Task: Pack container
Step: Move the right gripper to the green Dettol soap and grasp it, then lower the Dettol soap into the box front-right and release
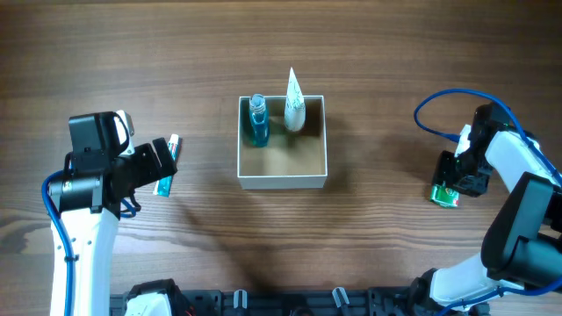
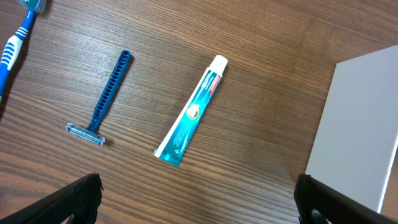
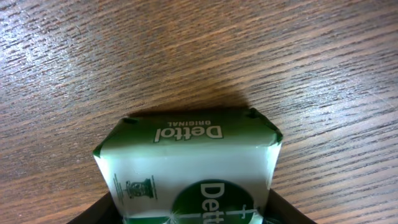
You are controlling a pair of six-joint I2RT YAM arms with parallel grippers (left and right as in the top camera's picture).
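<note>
I should let go of the Dettol soap bar with my right gripper above the tan bottom of the container, in front of the white tube [image 1: 300, 156].
The container [image 1: 282, 182], a square white-walled box with a tan inside, stands at the table's middle. A blue bottle [image 1: 257, 123] and a white tube [image 1: 294, 107] stand upright along its far wall. My left gripper [image 2: 199, 205] is open and empty above a teal toothpaste tube [image 2: 191, 112]. The container's white wall [image 2: 360, 124] is to the right of the tube. In the overhead view the left gripper [image 1: 163, 158] hovers left of the container. My right gripper [image 3: 186, 214] is shut on a green-and-white Dettol soap bar [image 3: 186, 162], far right of the container, low at the table [image 1: 457, 180].
A blue razor [image 2: 102, 99] lies left of the toothpaste, and a blue toothbrush [image 2: 15, 43] lies at the far left. The overhead view shows only the toothpaste's ends [image 1: 163, 186] past the left gripper. A blue cable [image 1: 439, 110] loops by the right arm.
</note>
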